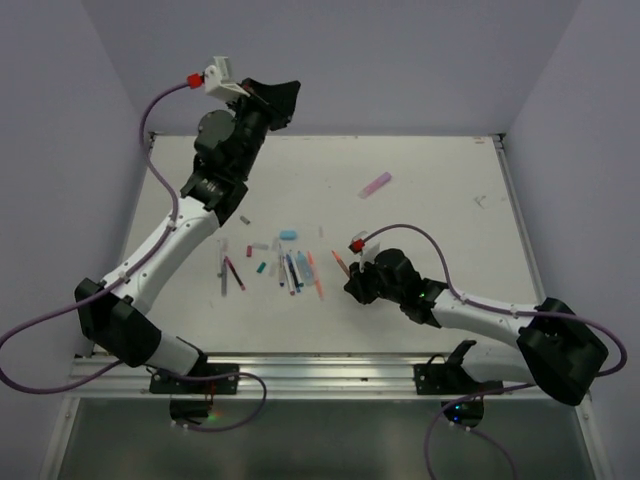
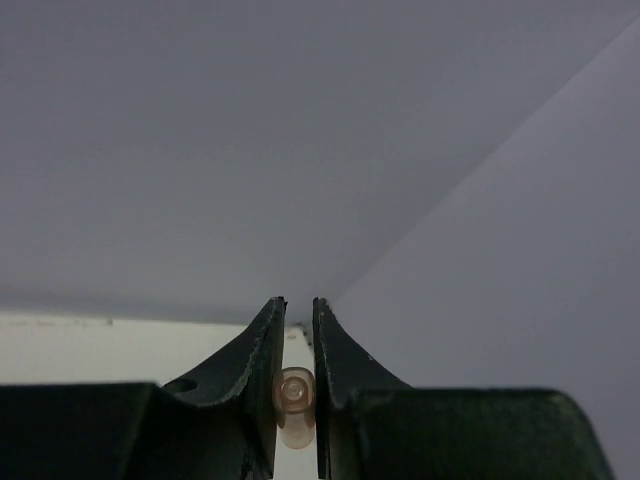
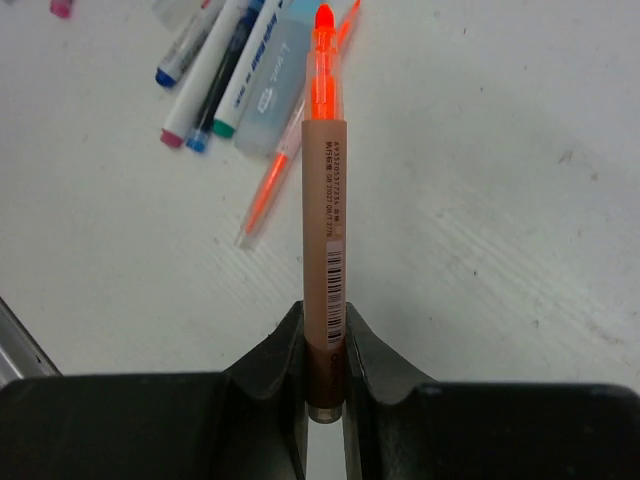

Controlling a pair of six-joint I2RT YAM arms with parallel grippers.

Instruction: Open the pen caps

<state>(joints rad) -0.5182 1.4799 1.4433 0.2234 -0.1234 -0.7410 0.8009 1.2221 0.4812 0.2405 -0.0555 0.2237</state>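
Next, my right gripper puts the tan-bodied pen down on the table (image 1: 321, 272) (image 3: 327, 159) close beside the thin orange pen.
My left gripper (image 1: 283, 97) is lifted high over the table's far left and points at the back wall. In the left wrist view it (image 2: 299, 306) is shut on a small translucent tan pen cap (image 2: 296, 402), seen end-on between the fingers. My right gripper (image 1: 352, 280) sits low over the table's middle, and in the right wrist view it (image 3: 325, 322) is shut on a tan-bodied pen (image 3: 325, 200). The pen's bare orange tip (image 3: 323, 20) points toward a cluster of pens (image 1: 291, 268). That cluster holds white-bodied pens (image 3: 214, 62) and a thin orange pen (image 3: 270, 188).
A light blue cap (image 1: 288, 235), a teal cap (image 1: 261, 267) and a pink-purple pen (image 1: 375, 185) lie loose on the white table (image 1: 450, 230). A grey pen (image 1: 222, 270) and a dark red pen (image 1: 235, 274) lie left of the cluster. Walls close in the back and sides.
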